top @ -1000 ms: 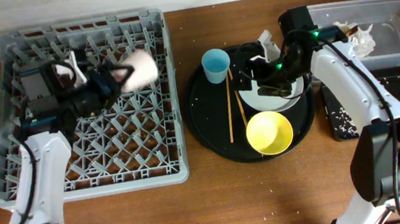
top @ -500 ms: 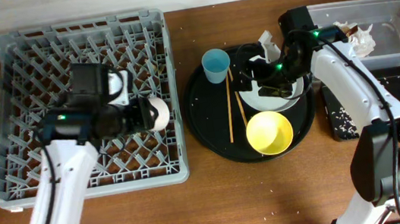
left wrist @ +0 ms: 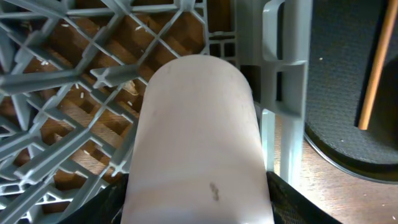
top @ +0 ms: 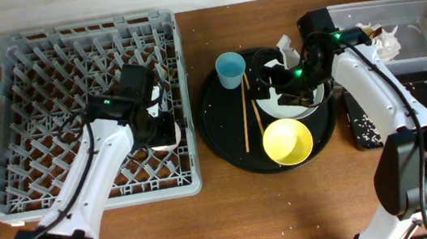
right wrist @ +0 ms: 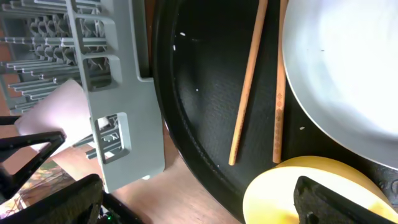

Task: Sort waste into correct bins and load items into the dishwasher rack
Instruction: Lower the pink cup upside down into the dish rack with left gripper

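The light blue cup has a side toward the white plate. Next, my right gripper needs to grab the rim of the light blue cup point(top: 242, 62) on that side.
My left gripper point(top: 159, 128) is shut on the small pink-white cup point(left wrist: 199, 137). It holds the cup upside down, low over the right part of the grey dishwasher rack point(top: 39, 92), close to the rack's right wall point(left wrist: 283, 93). My right gripper point(top: 275, 87) stands open above the white plate point(top: 303, 107) with nothing between its fingers point(right wrist: 339, 199). The yellow bowl point(top: 287, 141), the light blue cup point(top: 230, 70) and the two wooden chopsticks point(top: 245, 120) lie on the round black tray point(top: 224, 138). Crumpled white napkins point(top: 382, 40) sit in the clear tub point(top: 416, 9).
A shallow black rectangular tray point(top: 416, 111) with pale crumbs lies below the clear tub at the right. In the right wrist view, the rack's corner point(right wrist: 124, 118) stands just left of the round tray's rim point(right wrist: 186, 149). Crumbs dot the wooden table.
My left arm has carried the pink-white cup from the rack's upper middle to its right side and lowered it there. The right arm has not moved.
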`<action>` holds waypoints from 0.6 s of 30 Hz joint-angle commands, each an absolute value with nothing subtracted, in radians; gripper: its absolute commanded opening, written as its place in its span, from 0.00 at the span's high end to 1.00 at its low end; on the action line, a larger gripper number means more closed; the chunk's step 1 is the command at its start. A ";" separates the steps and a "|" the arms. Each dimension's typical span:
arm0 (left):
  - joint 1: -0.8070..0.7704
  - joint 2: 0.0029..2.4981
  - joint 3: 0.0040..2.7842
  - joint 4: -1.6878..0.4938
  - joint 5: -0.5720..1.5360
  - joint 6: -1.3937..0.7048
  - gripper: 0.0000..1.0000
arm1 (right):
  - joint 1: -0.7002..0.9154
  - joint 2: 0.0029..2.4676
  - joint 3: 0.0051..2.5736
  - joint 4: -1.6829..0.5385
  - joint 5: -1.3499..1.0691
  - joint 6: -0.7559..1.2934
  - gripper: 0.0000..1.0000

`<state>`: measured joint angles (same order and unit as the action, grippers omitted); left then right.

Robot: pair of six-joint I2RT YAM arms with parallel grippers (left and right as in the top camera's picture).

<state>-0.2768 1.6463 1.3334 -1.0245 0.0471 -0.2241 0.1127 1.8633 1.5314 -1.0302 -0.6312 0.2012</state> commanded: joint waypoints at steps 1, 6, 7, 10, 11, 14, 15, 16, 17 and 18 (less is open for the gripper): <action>-0.282 1.684 1.343 -1.030 0.039 -0.223 0.30 | 0.111 1.835 1.536 -1.034 -0.606 0.189 0.02; -0.282 1.685 1.345 -1.023 0.041 -0.223 0.20 | 0.110 1.835 1.536 -1.035 -0.590 0.191 0.02; -0.282 1.685 1.351 -1.023 0.041 -0.223 0.19 | 0.110 1.835 1.536 -1.033 -0.590 0.191 0.02; -0.282 1.684 1.423 -1.046 0.041 -0.222 0.20 | 0.110 1.831 1.550 -1.037 -0.590 0.191 0.02; -0.282 1.684 1.459 -1.061 0.041 -0.222 0.20 | 0.110 1.829 1.557 -1.040 -0.590 0.191 0.02; -0.284 1.684 1.584 -1.123 0.041 -0.221 0.21 | 0.110 1.795 1.608 -1.063 -0.589 0.187 0.01; -0.289 1.684 1.623 -1.143 0.041 -0.221 0.22 | 0.110 1.776 1.626 -1.065 -0.589 0.187 0.01; -0.297 1.684 1.655 -1.159 0.041 -0.221 0.23 | 0.109 1.756 1.641 -1.067 -0.583 0.187 0.02; -0.307 1.684 1.679 -1.171 0.041 -0.221 0.23 | 0.109 1.731 1.660 -1.075 -0.560 0.187 0.02; -0.323 1.683 1.699 -1.177 0.042 -0.221 0.23 | 0.109 1.709 1.676 -1.085 -0.529 0.187 0.02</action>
<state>-0.2882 1.6779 1.6310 -1.1599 0.0467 -0.2272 0.1127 1.8084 1.6081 -1.0698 -0.5903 0.2008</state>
